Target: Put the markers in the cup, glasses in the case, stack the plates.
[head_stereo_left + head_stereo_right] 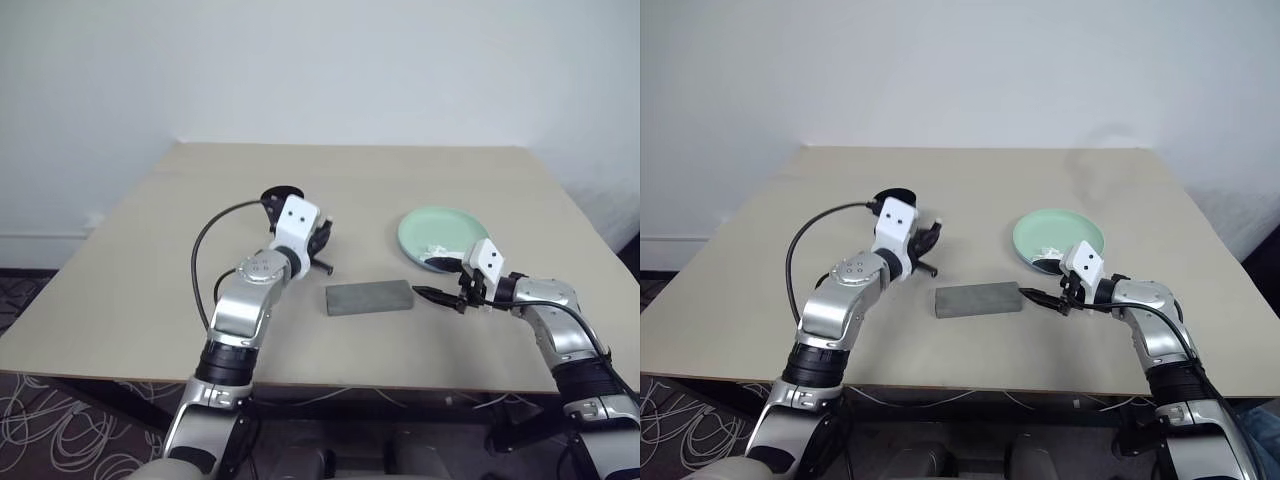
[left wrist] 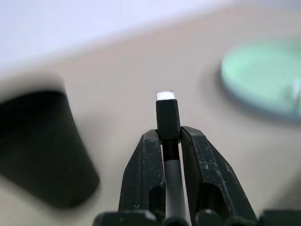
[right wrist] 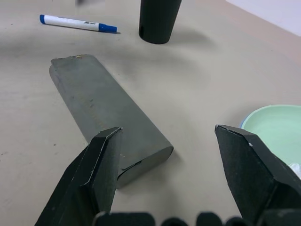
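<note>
Next, my left gripper lets go of the dark marker inside the black cup (image 1: pixel 286 203) (image 2: pixel 41 136), just behind that gripper's wrist.
My left gripper (image 1: pixel 322 237) is raised above the table, shut on a dark marker (image 2: pixel 168 117) whose white end sticks out past the fingertips. The black cup (image 1: pixel 283 194) stands just behind that wrist. A second marker (image 3: pixel 77 22), white with blue ends, lies on the table beyond the grey case (image 1: pixel 369 297), which is closed. My right gripper (image 1: pixel 437 296) hovers open at the case's right end, holding nothing. The mint green plate (image 1: pixel 440 230) sits behind it, with a light blue rim (image 3: pixel 242 124) showing at its edge. The glasses are out of view.
A crumpled white tissue (image 1: pixel 437 250) lies on the near part of the mint plate. The beige table (image 1: pixel 150 270) has bare room on its left and far side. Its front edge runs close below both arms.
</note>
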Robot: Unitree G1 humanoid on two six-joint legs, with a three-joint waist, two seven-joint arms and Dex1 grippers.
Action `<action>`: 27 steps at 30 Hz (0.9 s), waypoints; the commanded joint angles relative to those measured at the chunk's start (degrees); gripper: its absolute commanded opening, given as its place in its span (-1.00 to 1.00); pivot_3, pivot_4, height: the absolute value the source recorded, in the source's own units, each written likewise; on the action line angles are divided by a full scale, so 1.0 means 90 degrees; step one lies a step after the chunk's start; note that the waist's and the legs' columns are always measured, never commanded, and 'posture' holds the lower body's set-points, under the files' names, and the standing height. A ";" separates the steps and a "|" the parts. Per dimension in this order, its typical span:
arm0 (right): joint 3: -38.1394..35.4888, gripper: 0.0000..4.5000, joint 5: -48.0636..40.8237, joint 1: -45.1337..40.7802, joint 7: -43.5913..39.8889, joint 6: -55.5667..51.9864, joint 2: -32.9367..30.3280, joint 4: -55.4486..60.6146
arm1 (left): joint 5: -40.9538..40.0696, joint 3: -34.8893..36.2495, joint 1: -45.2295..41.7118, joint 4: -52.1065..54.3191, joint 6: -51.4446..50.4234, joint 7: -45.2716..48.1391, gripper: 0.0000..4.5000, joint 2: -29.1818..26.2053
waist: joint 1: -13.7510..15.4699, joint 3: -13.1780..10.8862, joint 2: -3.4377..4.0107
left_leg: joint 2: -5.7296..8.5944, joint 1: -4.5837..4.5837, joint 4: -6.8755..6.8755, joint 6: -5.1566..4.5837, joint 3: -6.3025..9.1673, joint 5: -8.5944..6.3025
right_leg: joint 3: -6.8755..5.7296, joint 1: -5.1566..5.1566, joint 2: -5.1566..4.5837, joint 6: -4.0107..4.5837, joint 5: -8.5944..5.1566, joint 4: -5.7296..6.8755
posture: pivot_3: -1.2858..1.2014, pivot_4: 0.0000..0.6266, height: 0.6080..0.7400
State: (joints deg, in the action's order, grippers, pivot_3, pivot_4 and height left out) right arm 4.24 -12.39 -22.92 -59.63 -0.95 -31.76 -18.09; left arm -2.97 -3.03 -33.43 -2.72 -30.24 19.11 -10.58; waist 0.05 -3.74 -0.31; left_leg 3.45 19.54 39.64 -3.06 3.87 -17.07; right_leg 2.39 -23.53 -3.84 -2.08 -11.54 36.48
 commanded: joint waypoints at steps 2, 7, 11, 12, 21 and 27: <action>-0.0095 0.52 0.0005 -0.0219 0.0032 0.0154 0.0042 0.0022 | 0.0069 0.0470 -0.0719 -0.0961 0.2296 -0.0224 -0.95 -0.0235 | 0.0001 0.0000 0.0000 | 0.0000 -0.0001 0.0000 -0.0007 0.0000 0.0005 | 0.0000 0.0000 0.0002 0.0000 0.0000 0.0000 | 0.03 -1.00 1.00; -0.0107 0.52 0.0039 -0.0270 0.0023 0.0172 0.0075 -0.0005 | 0.0454 0.0694 -0.1481 -0.2945 0.4525 -0.0843 -0.95 -0.0573 | 0.0022 0.0000 0.0000 | 0.0001 0.0001 -0.0001 -0.0021 -0.0001 0.0012 | -0.0001 -0.0001 0.0001 0.0000 0.0002 -0.0008 | 0.03 -1.00 1.00; -0.0108 0.52 0.0050 -0.0308 0.0009 0.0181 0.0078 -0.0033 | 0.0507 0.0789 -0.2115 -0.4589 0.5542 -0.1100 -0.95 -0.0652 | 0.0033 0.0000 0.0000 | 0.0002 0.0005 -0.0003 -0.0023 0.0001 0.0012 | -0.0006 0.0001 0.0001 -0.0002 0.0011 -0.0023 | 0.03 -1.00 1.00; -0.0108 0.52 0.0050 -0.0312 0.0008 0.0180 0.0078 -0.0032 | 0.0520 0.0802 -0.2234 -0.4904 0.5725 -0.1128 -0.95 -0.0654 | 0.0043 0.0001 0.0001 | 0.0002 0.0007 -0.0008 -0.0025 0.0004 0.0013 | -0.0010 0.0005 0.0002 0.0007 0.0034 -0.0042 | 0.03 -1.00 1.00; -0.0479 0.52 -0.0847 -0.0428 -0.0136 -0.0664 0.0220 0.0654 | 0.0739 0.0712 -0.3103 -0.7122 0.6642 -0.1393 -0.95 -0.0549 | 0.0053 0.0002 -0.0002 | 0.0009 0.0040 -0.0030 -0.0045 -0.0007 0.0018 | -0.0005 -0.0016 -0.0002 -0.0009 0.0070 -0.0096 | 0.03 -1.00 1.00; -0.0574 0.52 -0.1043 -0.0316 -0.0048 -0.0978 0.0183 0.0990 | 0.0882 0.0672 -0.3307 -0.7555 0.6746 -0.1578 -0.95 -0.0482 | 0.0054 0.0008 -0.0011 | 0.0008 0.0098 -0.0028 -0.0045 -0.0006 0.0019 | -0.0006 -0.0069 -0.0002 -0.0013 0.0083 -0.0090 | 0.03 -1.00 1.00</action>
State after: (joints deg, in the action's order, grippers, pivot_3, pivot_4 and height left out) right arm 0.50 -20.66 -25.32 -60.15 -9.62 -29.82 -11.24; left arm 4.19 3.17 -60.48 -71.22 28.95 5.70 -14.77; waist 0.53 -3.67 -0.41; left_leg 3.53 20.54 39.40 -3.47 3.81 -16.89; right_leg 2.34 -24.27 -3.85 -2.18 -10.76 35.68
